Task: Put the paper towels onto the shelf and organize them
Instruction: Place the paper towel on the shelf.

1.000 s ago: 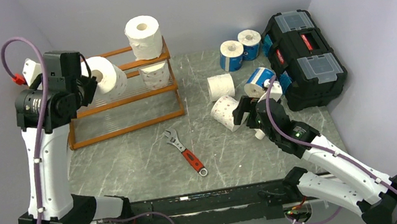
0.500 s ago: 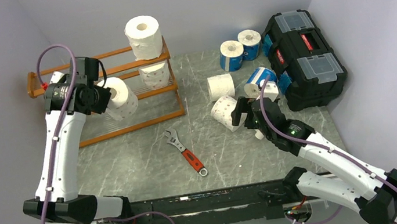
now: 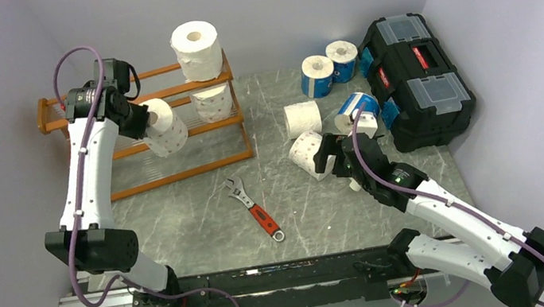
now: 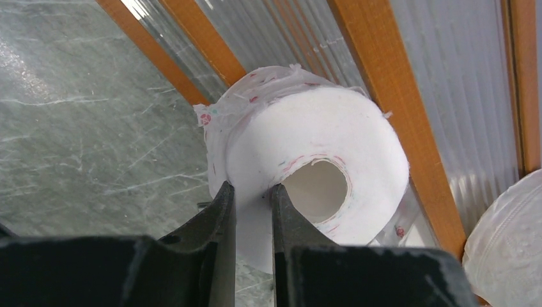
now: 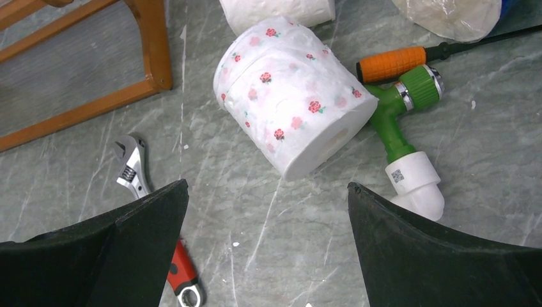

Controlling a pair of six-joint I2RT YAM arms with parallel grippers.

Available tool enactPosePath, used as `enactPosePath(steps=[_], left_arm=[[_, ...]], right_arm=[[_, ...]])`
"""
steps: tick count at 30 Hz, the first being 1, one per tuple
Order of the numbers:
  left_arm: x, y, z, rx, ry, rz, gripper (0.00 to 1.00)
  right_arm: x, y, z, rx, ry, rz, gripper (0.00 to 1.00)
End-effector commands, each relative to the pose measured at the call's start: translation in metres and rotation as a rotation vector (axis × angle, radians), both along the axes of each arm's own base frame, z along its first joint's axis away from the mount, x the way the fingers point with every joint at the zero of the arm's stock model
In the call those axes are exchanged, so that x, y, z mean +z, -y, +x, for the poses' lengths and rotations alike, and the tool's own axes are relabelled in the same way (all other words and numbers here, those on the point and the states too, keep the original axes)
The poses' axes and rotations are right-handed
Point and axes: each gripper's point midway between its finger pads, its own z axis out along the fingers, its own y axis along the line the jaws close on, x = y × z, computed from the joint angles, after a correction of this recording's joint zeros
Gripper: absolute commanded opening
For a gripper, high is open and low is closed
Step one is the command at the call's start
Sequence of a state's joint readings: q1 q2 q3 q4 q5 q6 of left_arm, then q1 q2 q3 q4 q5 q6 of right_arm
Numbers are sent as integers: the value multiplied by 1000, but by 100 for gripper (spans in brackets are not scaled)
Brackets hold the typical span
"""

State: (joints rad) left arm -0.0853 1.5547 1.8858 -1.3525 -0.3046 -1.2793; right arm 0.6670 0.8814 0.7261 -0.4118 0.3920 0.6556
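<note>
Next, my left gripper lets go of the red-printed paper towel roll on the middle level (image 3: 180,134) next to the shelved printed roll.
My left gripper (image 3: 139,117) (image 4: 252,192) is shut on the wall of a red-printed paper towel roll (image 3: 163,127) (image 4: 319,141), one finger inside its core. It holds the roll over the middle rails of the orange-brown shelf (image 3: 175,175) (image 4: 383,83). A plain white roll (image 3: 196,50) stands on the top tier, and a printed roll (image 3: 213,101) sits below it. On the table lie a white roll (image 3: 302,119), a printed roll (image 3: 306,153) (image 5: 294,96) and three blue-wrapped rolls (image 3: 317,75). My right gripper (image 3: 331,157) (image 5: 267,185) is open, just short of the printed roll.
A red-handled wrench (image 3: 256,208) (image 5: 137,173) lies mid-table. A black toolbox (image 3: 415,77) stands at the right wall. A green hose nozzle (image 5: 399,109) and an orange-handled screwdriver (image 5: 390,62) lie beside the printed roll.
The left arm has swung the held roll down and right, from the shelf's upper left to in front of its middle tier. The right gripper has crept slightly toward the printed roll.
</note>
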Motion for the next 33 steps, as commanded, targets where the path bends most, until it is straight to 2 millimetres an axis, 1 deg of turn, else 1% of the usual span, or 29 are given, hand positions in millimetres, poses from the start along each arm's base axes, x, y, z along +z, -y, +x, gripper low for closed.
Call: enactPosePath(steps=[1,6,12,17,22,29,33], left_arm=[[23,3,9,2,78,-49,0],[16,4,16,4,61,-54,0],[9,10,23,-21,31,-73,0],[2,9,18,-16,-7,-68,0],[2,5,19,4,-15,-53,0],[-2,9,17,-12,-56,-63,0],[1,12,14,-20,-48,-75,0]], right_arm=[[11,-7,8,-1,38,38,97],[13,-8,9,5,44,37,97],[12,-8,10,5,40,32,97],[12,-8,10,4,41,35,97],[11,-9,10,7,39,39,97],[10,-6,6,1,39,45,97],[12,-5,6,-2,44,46,97]])
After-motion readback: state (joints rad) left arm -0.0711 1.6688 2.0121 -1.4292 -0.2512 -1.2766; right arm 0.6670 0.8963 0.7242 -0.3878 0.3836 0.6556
